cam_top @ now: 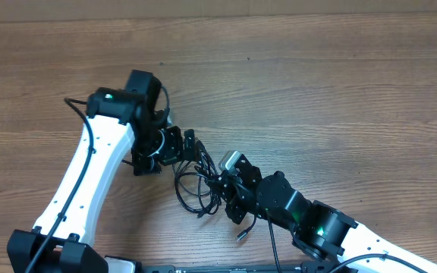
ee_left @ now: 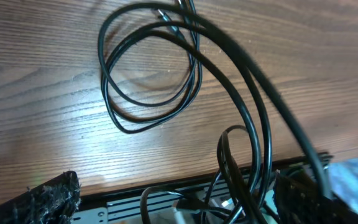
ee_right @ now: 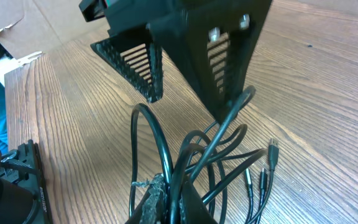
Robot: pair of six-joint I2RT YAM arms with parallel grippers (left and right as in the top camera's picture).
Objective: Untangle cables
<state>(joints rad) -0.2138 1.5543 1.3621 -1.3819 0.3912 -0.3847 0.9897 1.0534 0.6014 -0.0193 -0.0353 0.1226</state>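
Observation:
Next, my left gripper grips the raised strands [cam_top: 205,161] [ee_left: 253,177] of the cables, just past the bunch that my right gripper holds.
The cables [cam_top: 193,189] are thin black cords tangled on the wooden table between my two grippers. My left gripper [cam_top: 171,152] stands open wide above them. In the left wrist view its fingers [ee_left: 48,199] sit far apart, loops of the cables [ee_left: 148,81] lie on the wood, and some strands rise close by the right finger. My right gripper [ee_right: 179,202] is shut on a bunch of cable strands [ee_right: 216,155]. Small plug ends [ee_right: 271,152] lie loose on the table. The left gripper [ee_right: 188,106] hangs just beyond, one strand touching its finger.
One plug end [cam_top: 241,235] lies near the table's front edge beside the right arm. A metal rail [ee_left: 135,199] runs along that front edge. A black clamp [ee_right: 23,168] and white clutter [ee_right: 17,62] sit at the table's side.

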